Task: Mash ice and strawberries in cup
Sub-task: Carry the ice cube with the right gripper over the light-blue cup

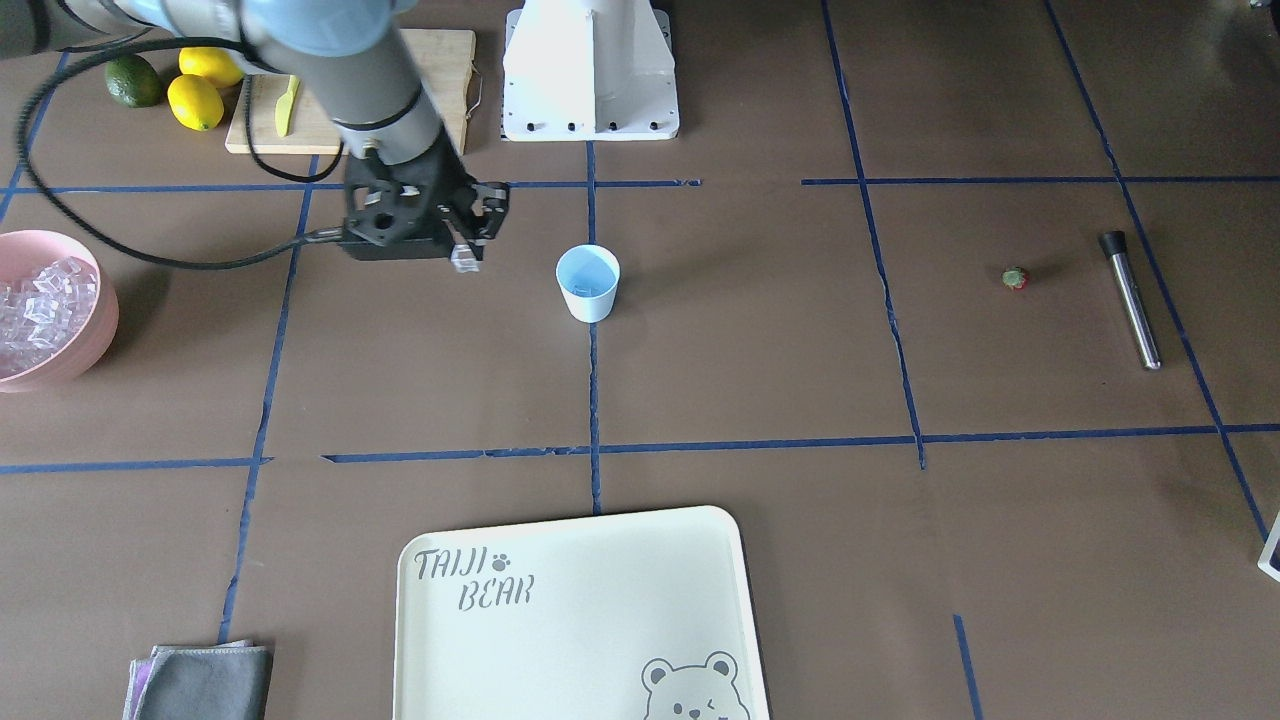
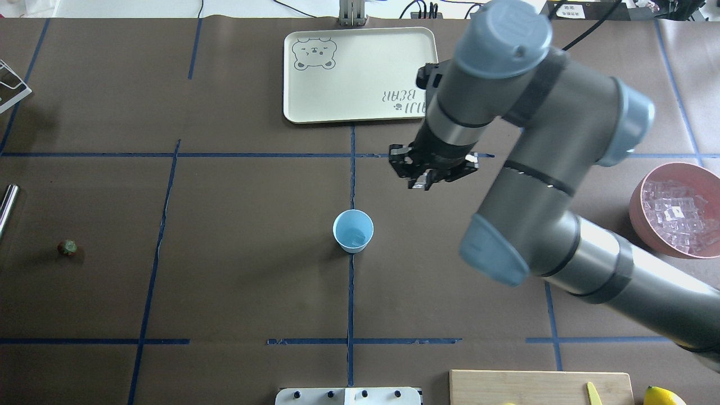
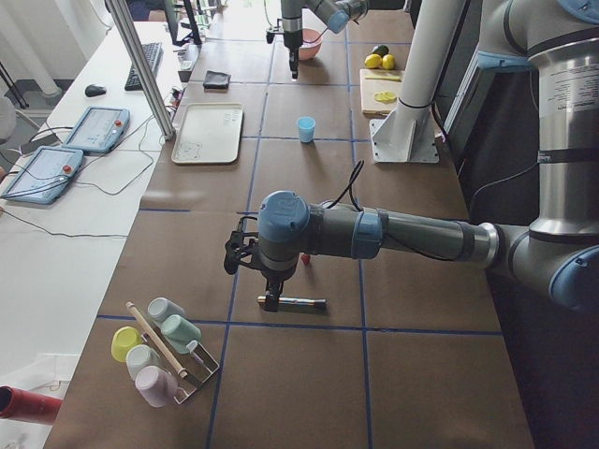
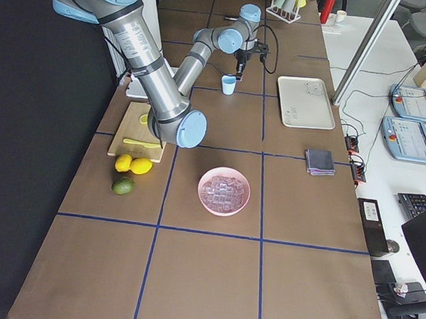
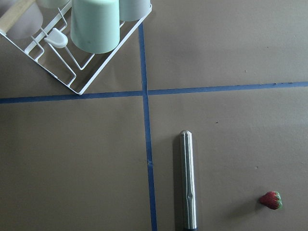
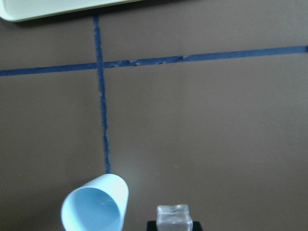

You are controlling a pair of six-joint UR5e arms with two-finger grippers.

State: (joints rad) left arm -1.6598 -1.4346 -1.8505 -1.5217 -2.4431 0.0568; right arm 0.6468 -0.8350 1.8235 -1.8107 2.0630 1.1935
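Next, my right gripper lets go of the clear ice cube inside the light-blue cup (image 1: 588, 283) (image 6: 97, 206) that is standing on the blue tape line.
The light-blue cup (image 1: 588, 283) (image 2: 352, 230) stands upright at the table's centre on a blue tape line. My right gripper (image 1: 465, 252) (image 2: 423, 183) hovers beside it, toward the pink bowl, shut on one clear ice cube (image 6: 174, 216). In the right wrist view the cup (image 6: 95, 209) sits low and left of that cube. The tiny strawberry (image 1: 1015, 278) (image 5: 271, 199) lies on the table far to my left, beside a steel muddler (image 5: 188, 180). My left gripper (image 3: 271, 299) hangs over the muddler; I cannot tell whether it is open or shut.
A pink bowl (image 1: 100, 300) full of ice cubes (image 1: 40, 305) stands at my right. A cream tray (image 1: 560, 560) lies at the far edge. A cutting board (image 1: 400, 60), lemons (image 1: 195, 102) and a grey cloth (image 1: 205, 680) sit at the sides. A cup rack (image 5: 91, 67) stands near the muddler.
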